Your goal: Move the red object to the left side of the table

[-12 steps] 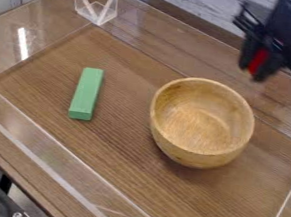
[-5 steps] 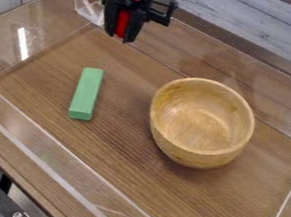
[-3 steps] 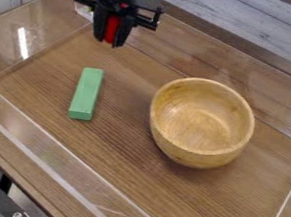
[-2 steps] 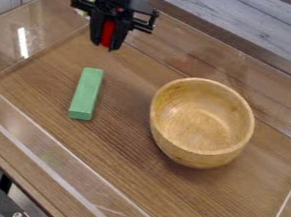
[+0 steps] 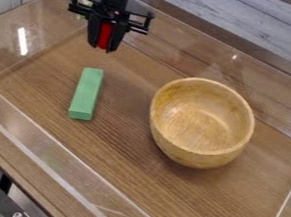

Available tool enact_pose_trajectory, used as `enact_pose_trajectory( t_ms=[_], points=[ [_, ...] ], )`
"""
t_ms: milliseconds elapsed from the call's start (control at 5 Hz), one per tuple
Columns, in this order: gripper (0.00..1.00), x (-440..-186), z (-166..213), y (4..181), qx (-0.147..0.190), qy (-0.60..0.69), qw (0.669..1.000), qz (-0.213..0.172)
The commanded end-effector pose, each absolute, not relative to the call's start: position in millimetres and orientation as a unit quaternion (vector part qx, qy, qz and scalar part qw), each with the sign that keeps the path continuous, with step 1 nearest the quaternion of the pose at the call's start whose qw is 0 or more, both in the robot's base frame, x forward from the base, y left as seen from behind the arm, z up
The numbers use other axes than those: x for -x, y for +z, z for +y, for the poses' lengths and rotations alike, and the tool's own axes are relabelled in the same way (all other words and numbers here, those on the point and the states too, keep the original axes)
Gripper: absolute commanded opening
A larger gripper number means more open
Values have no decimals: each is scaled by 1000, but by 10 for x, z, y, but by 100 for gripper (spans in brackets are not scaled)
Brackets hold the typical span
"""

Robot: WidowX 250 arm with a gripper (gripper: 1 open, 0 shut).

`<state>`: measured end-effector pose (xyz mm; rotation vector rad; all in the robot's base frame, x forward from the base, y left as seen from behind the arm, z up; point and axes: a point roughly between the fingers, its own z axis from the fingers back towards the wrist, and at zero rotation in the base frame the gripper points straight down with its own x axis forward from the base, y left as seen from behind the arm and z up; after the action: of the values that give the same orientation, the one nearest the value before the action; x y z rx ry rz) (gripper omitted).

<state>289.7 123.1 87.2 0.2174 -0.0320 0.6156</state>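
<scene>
The robot's gripper will release the red object on the bare wood [image 5: 82, 48] just behind the green block.
My gripper [image 5: 105, 43] hangs pointing down over the back left part of the table [image 5: 127, 164]. It is shut on the red object [image 5: 106, 36], a small red piece that shows between the black fingers. The object is held a little above the wood, behind the green block. Its green top is hidden by the fingers.
A green rectangular block [image 5: 84, 93] lies on the left half of the tabletop. A wooden bowl [image 5: 202, 121] stands at the right of the middle. Low clear acrylic walls [image 5: 38, 26] edge the table, with a clear folded piece [image 5: 83, 5] at the back left corner.
The gripper has carried the red object from the back right, over the bowl, across to the back left. In the last second it drifted further left and sank a little.
</scene>
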Motion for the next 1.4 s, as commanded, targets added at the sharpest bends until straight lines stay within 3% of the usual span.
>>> enact_pose_trajectory(
  t_ms=[0, 400, 800, 1000, 1200],
  points=[
    [0, -2965, 1357, 995, -109, 321, 940, -43],
    [0, -2935, 1512, 948, -110, 350, 929, -38],
    [0, -2930, 1770, 731, -119, 365, 923, -17],
    [100, -2924, 1772, 714, -112, 365, 924, -5],
    [100, -2917, 1793, 679, -109, 365, 925, 5]
  ],
)
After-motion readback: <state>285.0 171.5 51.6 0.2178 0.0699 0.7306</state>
